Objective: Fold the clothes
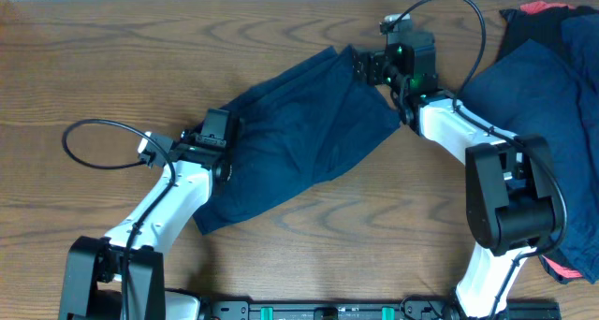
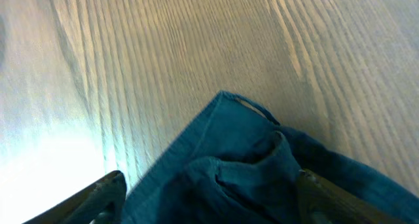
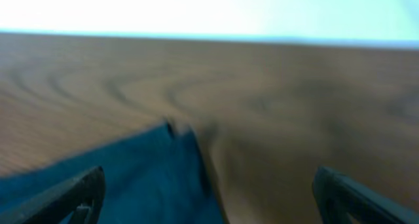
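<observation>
The robot's left gripper should next grab the navy-blue garment by its left end, the one that points away from the pile of clothes.
A navy-blue garment like wide shorts [image 1: 309, 133] lies wrinkled and spread diagonally across the middle of the table. My left gripper [image 1: 225, 131] is over its left corner. In the left wrist view the fingers [image 2: 213, 201] are wide apart with a bunched cloth corner [image 2: 236, 152] between them. My right gripper [image 1: 367, 69] is at the garment's far right corner. In the right wrist view the fingers [image 3: 209, 201] are wide open over the cloth's corner [image 3: 144, 178], with bare wood under the right finger. More clothes are heaped at the right [image 1: 538, 86].
The heap at the right edge holds navy cloth with black pieces and red pieces [image 1: 538, 7]; a red bit [image 1: 562, 269] also shows near the right arm's base. A black cable [image 1: 94, 142] loops above the wooden table [image 1: 94, 58] by the left arm.
</observation>
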